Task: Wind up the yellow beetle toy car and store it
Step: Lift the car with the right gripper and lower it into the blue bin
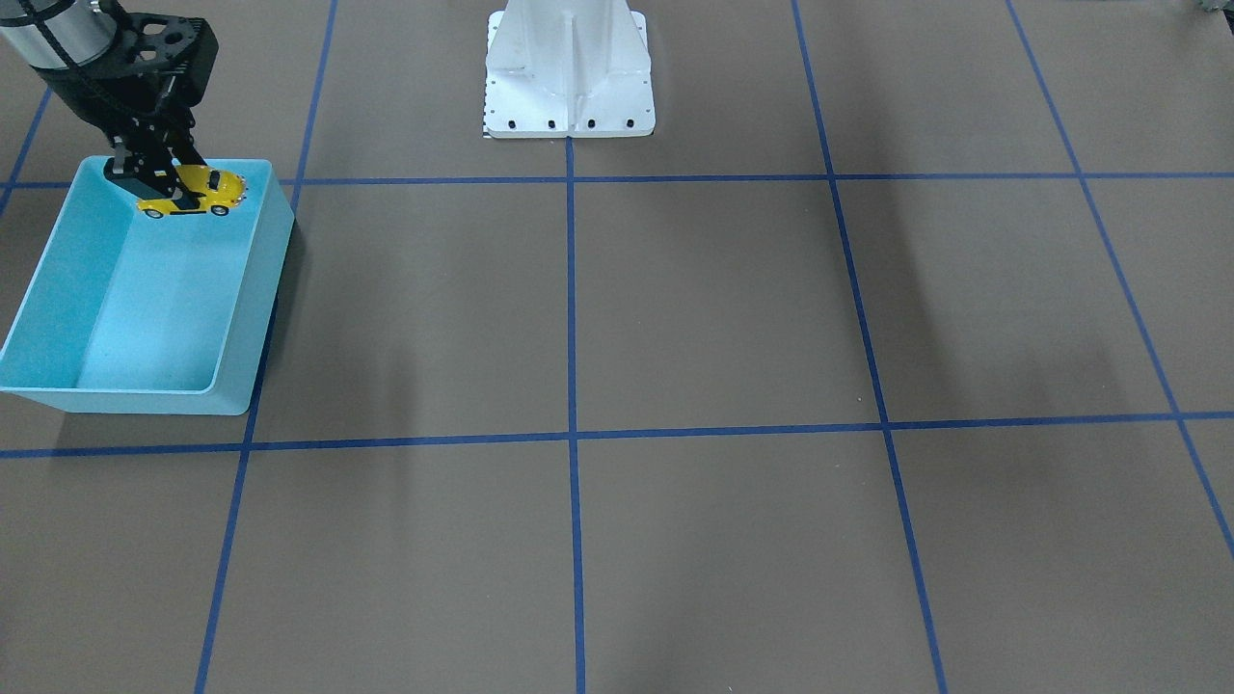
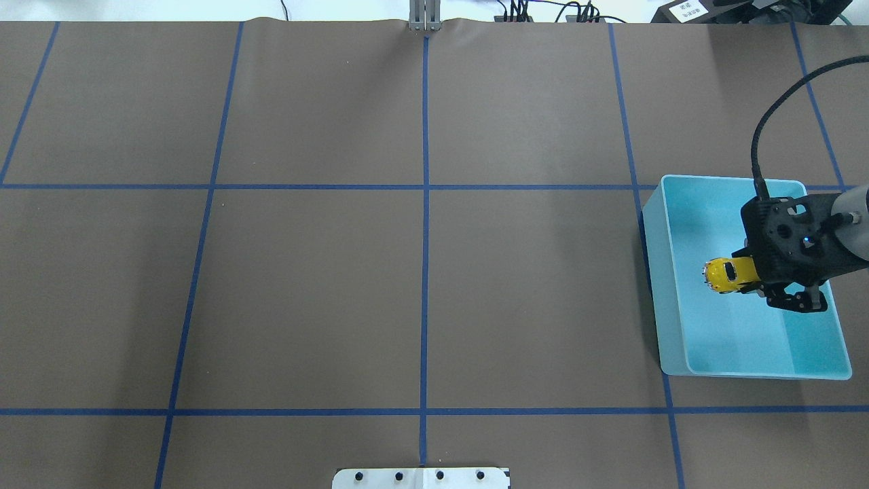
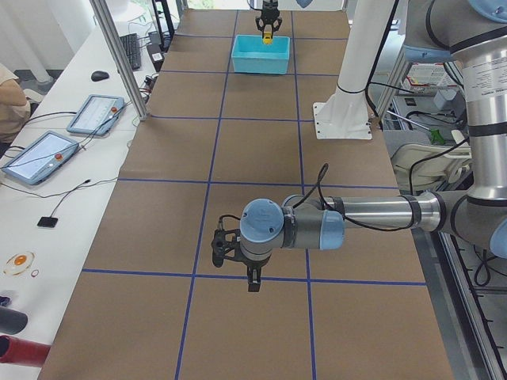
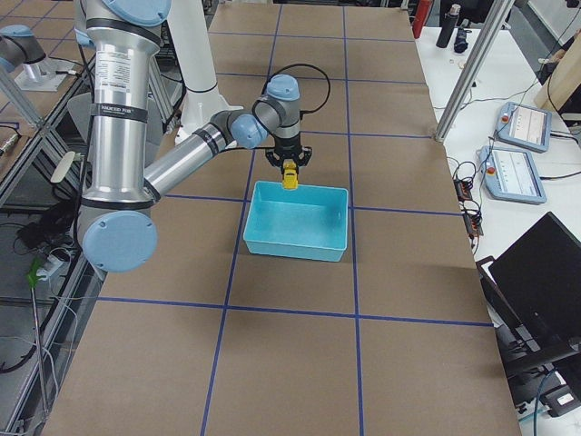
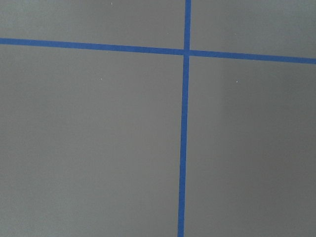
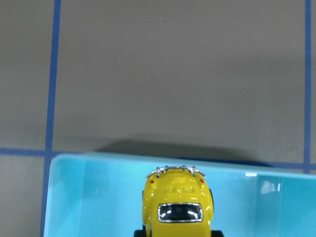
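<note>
The yellow beetle toy car will go down from my right gripper onto the bottom of the light-blue bin, midway (image 1: 192, 299) along its tabletop-side. The car now hangs above the bin's inside.
The yellow beetle toy car (image 1: 210, 187) hangs in my right gripper (image 1: 164, 185), which is shut on its front part, above the inside of the light-blue bin (image 1: 258, 289). In the overhead view the car (image 2: 725, 274) sticks out leftward from the right gripper (image 2: 752, 277) over the bin (image 2: 747, 374). The right wrist view shows the car's end (image 6: 178, 205) above the bin's near wall (image 6: 89, 197). My left gripper (image 3: 223, 247) hovers low over the bare table far from the bin; I cannot tell whether it is open or shut.
The table is brown with a grid of blue tape lines (image 1: 571, 434). The white robot base (image 1: 569, 72) stands at the middle of the robot's edge. The left wrist view shows only a tape crossing (image 5: 186, 51).
</note>
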`<state>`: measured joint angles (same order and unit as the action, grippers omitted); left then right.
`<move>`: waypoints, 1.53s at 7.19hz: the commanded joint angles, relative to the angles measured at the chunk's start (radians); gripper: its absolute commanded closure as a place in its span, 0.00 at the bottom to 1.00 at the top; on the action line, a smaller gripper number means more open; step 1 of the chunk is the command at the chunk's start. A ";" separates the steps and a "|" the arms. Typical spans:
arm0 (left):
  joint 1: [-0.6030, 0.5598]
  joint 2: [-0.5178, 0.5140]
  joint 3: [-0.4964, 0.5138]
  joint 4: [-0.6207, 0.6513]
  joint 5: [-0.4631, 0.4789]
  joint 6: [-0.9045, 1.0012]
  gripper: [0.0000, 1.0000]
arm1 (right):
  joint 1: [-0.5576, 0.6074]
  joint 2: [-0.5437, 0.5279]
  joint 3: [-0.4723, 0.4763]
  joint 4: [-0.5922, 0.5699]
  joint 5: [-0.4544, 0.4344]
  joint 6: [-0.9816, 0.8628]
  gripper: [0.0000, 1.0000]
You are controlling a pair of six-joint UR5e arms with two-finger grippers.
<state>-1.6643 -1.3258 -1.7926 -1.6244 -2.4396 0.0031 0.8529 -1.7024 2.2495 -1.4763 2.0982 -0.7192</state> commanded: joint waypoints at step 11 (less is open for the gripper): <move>0.001 -0.003 -0.001 -0.021 0.005 0.002 0.00 | -0.063 0.061 -0.386 0.263 -0.003 0.064 0.58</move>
<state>-1.6630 -1.3294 -1.7928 -1.6318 -2.4344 0.0047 0.7989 -1.6390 1.8597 -1.2134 2.0948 -0.6637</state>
